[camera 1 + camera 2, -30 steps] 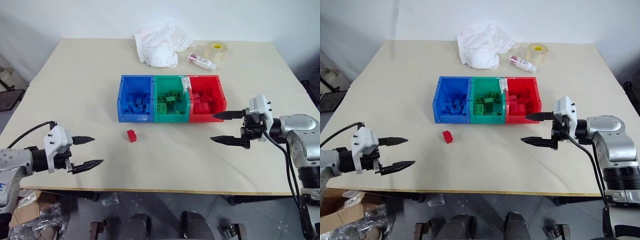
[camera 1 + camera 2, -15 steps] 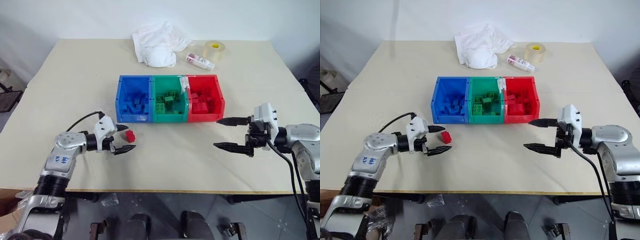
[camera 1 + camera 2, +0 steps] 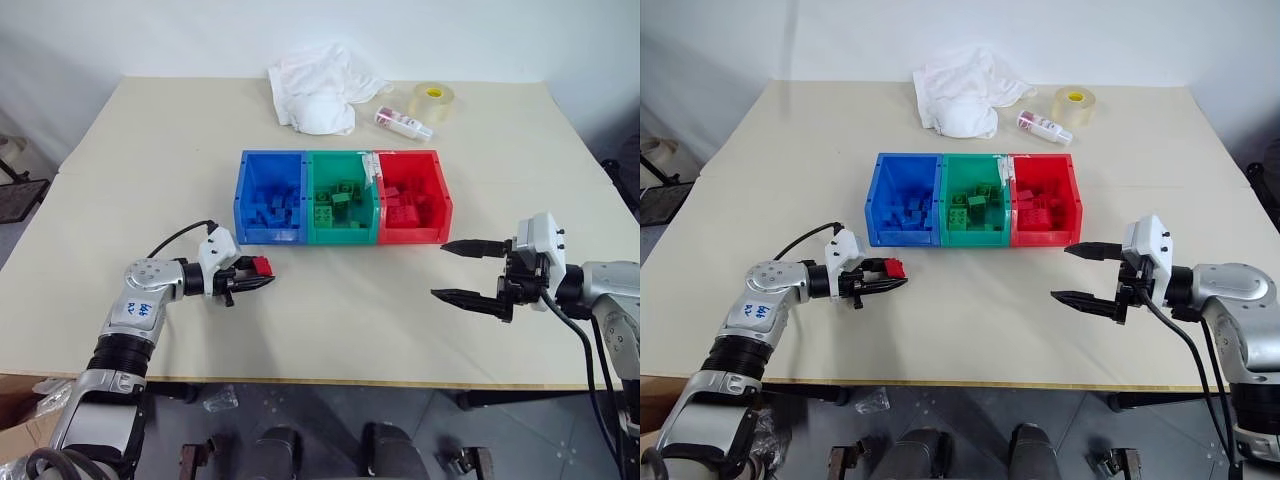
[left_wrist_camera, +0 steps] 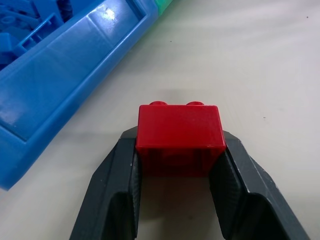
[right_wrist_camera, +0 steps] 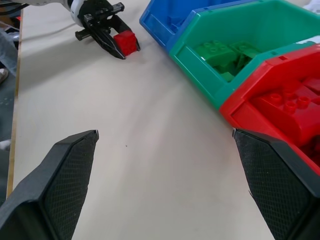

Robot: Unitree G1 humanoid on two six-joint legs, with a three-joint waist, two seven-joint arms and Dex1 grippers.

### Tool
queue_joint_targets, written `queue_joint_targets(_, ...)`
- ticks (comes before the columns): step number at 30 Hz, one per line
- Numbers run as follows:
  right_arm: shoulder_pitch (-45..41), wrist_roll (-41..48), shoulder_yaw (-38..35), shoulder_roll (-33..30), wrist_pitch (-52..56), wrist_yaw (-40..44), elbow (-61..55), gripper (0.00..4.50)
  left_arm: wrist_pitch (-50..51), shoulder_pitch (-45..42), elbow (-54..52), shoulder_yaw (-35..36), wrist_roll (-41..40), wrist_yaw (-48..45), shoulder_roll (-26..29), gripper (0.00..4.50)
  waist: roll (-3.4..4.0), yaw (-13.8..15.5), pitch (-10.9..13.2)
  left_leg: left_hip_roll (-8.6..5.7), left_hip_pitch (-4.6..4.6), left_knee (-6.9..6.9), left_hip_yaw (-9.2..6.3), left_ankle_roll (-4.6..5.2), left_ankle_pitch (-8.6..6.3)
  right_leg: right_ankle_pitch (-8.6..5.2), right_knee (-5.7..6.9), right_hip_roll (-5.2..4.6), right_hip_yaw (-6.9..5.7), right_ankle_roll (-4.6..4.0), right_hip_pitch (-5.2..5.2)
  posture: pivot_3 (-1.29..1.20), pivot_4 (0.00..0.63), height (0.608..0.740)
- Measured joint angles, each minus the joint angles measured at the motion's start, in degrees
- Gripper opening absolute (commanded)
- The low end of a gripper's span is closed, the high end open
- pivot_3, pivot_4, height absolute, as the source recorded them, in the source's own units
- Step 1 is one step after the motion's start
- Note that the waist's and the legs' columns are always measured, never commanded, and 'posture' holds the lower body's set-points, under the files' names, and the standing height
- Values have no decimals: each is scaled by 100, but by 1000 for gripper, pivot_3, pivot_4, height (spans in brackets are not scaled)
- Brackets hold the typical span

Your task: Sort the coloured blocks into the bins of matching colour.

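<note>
Next, my left gripper releases the small red block among the other blocks inside the red bin (image 3: pixel 424 206).
A small red block (image 3: pixel 262 266) sits low over the table just in front of the blue bin (image 3: pixel 270 198), pinched between the black fingers of my left gripper (image 3: pixel 256 275); its studs show in the left wrist view on the red block (image 4: pixel 180 134). The green bin (image 3: pixel 342 197) and red bin (image 3: pixel 410 196) join the blue one in a row, each holding several blocks of its own colour. My right gripper (image 3: pixel 462 272) hovers open and empty to the right of the red bin, above the table.
A crumpled white cloth (image 3: pixel 318 85), a roll of clear tape (image 3: pixel 432 97) and a small bottle (image 3: pixel 403 123) lie at the far side of the table. The table's near edge (image 3: pixel 320 380) runs below both arms.
My left gripper swung in from the near left edge to the red block and shut on it. The right gripper drew back a little and stayed open.
</note>
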Motion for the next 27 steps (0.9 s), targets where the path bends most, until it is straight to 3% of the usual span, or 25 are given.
queue_joint_targets(5,171,59,-225,-21,65,-132,-138,4500,269,-561,-529,-50,-105,-100,-333,1462,-3,114,2,-3,-5,10,-2,1,0,1,-1,-1,0,2,2,0,150,740)
queue_joint_targets(10,385,126,-608,-35,73,-361,-277,4500,239,-1601,-297,-163,-137,7,-1044,1462,-5,155,1,-10,-6,12,-4,4,2,3,-1,-2,-2,5,6,0,150,740)
queue_joint_targets(13,511,126,-768,-39,69,-484,-296,4500,-35,-2132,298,-262,-30,149,-1507,1462,-7,141,2,-30,-6,10,0,5,2,3,-2,0,-6,7,6,0,150,740)
queue_joint_targets(18,938,182,-972,-4,73,-722,-621,4500,-848,-3508,2510,-232,307,931,-2579,1462,-20,147,10,-38,-11,9,2,7,3,4,-3,-2,-13,9,4,0,150,740)
queue_joint_targets(23,1352,273,-1106,78,94,-961,-1005,4500,-1405,-4397,4108,-61,539,1826,-3225,1462,-26,139,13,-38,-10,2,7,8,3,4,-4,-3,-13,11,0,0,150,740)
queue_joint_targets(27,1523,379,-1167,78,114,-1070,-1169,4500,-1446,-4694,4686,115,647,2506,-3555,2810,-29,139,15,-37,-10,3,10,9,4,4,-3,-3,-12,12,-1,0,150,740)
